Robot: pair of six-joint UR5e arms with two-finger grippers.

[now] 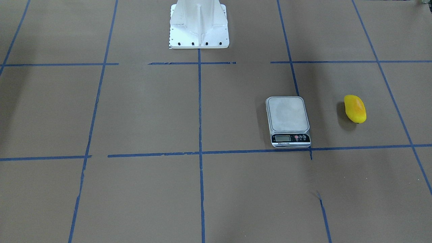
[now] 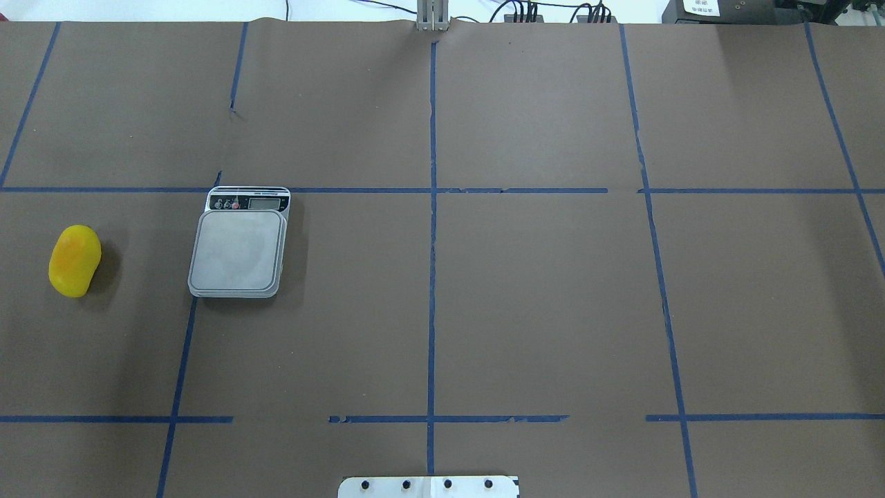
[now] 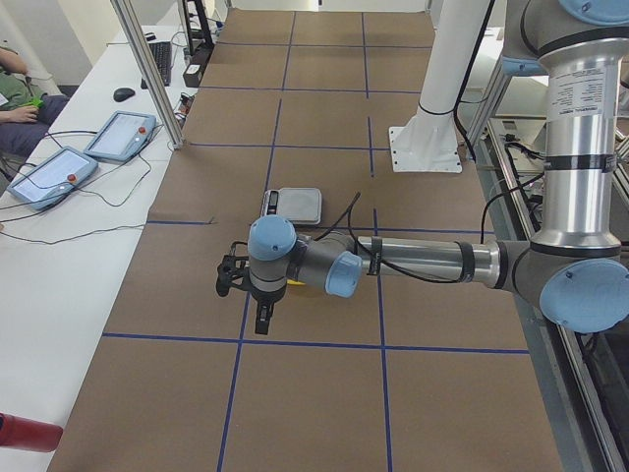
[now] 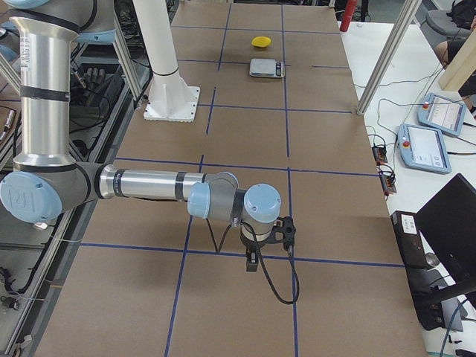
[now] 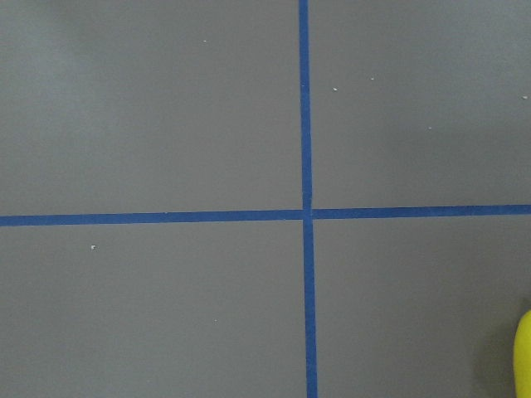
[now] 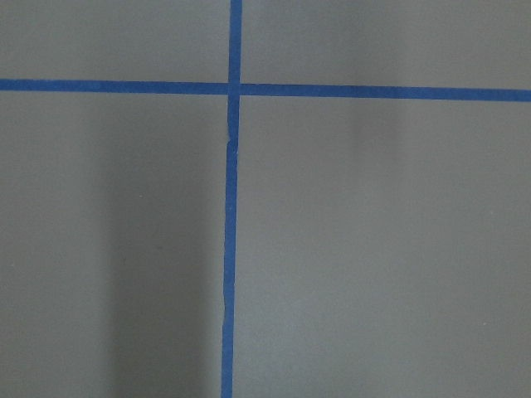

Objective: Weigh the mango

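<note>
The robot's left gripper should close across the middle of the mango [image 1: 355,108], so that the end farther from the white robot pedestal sticks out between its fingers.
The mango [image 1: 355,108] is bright yellow with an orange blush and lies on the brown table on my left side, also in the overhead view [image 2: 75,260]. The scale [image 1: 287,114] stands beside it, apart from it, its grey platform bare [image 2: 238,250]. My left gripper [image 3: 231,276] hangs high above the table near the mango, which mostly hides behind the wrist [image 3: 297,288]; a yellow sliver shows in the left wrist view [image 5: 524,356]. My right gripper [image 4: 286,230] hovers far from both over the right half. I cannot tell whether either is open or shut.
The white robot pedestal [image 1: 199,23] stands at the middle of the table's robot side. Blue tape lines [image 2: 432,242] grid the brown surface. Teach pendants [image 3: 120,135] and cables lie on the white side table; an operator [image 3: 18,93] sits there.
</note>
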